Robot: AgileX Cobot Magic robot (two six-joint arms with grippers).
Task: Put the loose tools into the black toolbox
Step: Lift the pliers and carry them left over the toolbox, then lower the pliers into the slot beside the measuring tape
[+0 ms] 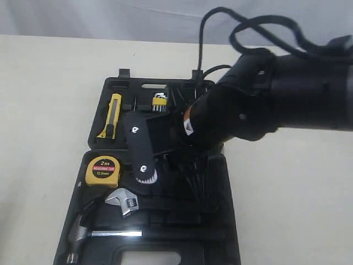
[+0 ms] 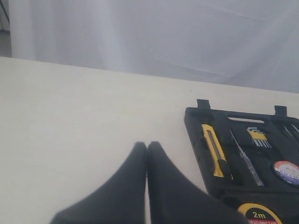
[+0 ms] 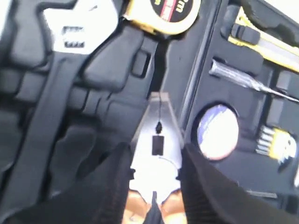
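Note:
I should let go of the pliers with my right gripper in the slot [image 1: 150,176] [image 3: 130,116] between the adjustable wrench and the hinge, by the tape measure.
The black toolbox [image 1: 229,221] lies open on the table, both halves flat. The yellow-black utility knife [image 1: 113,115] [image 2: 214,149] rests in the far half. In the near half sits the yellow tape measure [image 1: 103,170] [image 3: 163,11]. A round tape roll [image 2: 286,171] [image 3: 217,131] with a pale label sits in a recess of the far half. My right arm [image 1: 248,105] hangs over the case's middle. The right gripper [image 3: 156,149] is shut on the pliers [image 3: 157,140], whose steel nose points at the tape measure and whose orange handles are behind the fingers. Over bare table left of the case, my left gripper [image 2: 147,147] is shut and holds nothing.
A silver adjustable wrench [image 1: 124,201] and a steel hammer [image 1: 83,234] lie in the near half. Hex keys [image 1: 160,103] and a thin screwdriver [image 2: 245,158] sit in the far half. Pale tabletop [image 1: 44,110] spreads left and right, with a white curtain [image 2: 140,32] behind.

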